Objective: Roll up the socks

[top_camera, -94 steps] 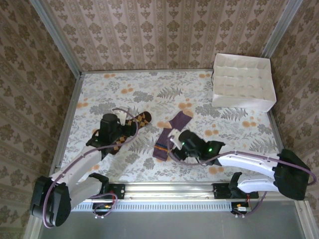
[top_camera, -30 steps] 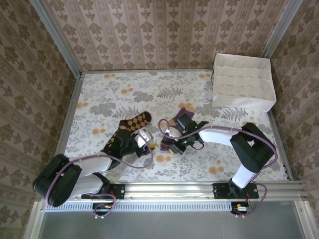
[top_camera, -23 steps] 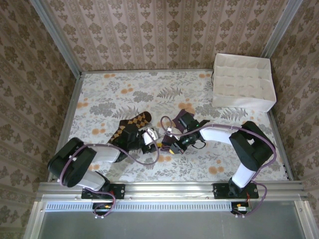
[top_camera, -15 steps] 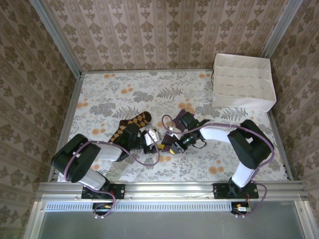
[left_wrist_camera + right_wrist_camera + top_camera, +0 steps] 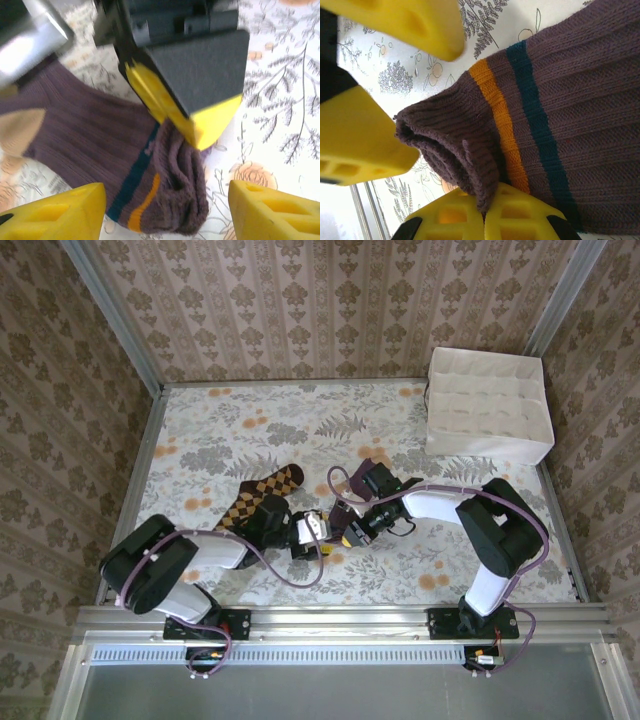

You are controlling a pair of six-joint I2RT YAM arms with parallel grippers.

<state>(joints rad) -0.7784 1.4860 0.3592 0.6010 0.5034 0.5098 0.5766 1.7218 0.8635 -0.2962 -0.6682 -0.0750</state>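
The cuff's fold is slanted and its far corner is still unrolled, so the far corner should be folded and pinched by my left gripper before my right gripper takes hold of the cuff's folded edge [image 5: 481,172] again.
The purple sock [image 5: 85,130] with orange and blue stripes lies mid-table, its cuff bunched into a fold [image 5: 450,145]. My right gripper [image 5: 487,212] is shut on that folded cuff, with the fabric pinched between its yellow pads. My left gripper [image 5: 167,207] is open, one yellow fingertip on each side of the cuff and not touching it. In the top view the two grippers meet nose to nose, left [image 5: 316,530] and right [image 5: 346,533], over the purple sock [image 5: 356,478]. The brown diamond-check sock [image 5: 264,488] lies flat just left of them, partly under the left arm.
A white divided box [image 5: 490,405] stands at the back right corner. Patterned walls close in the table on three sides, and a metal rail [image 5: 340,620] runs along the near edge. Both arms cross the table's near middle.
My left gripper has left the brown sock and slid right to the purple sock's cuff. My right gripper has come down onto that cuff and closed on it.
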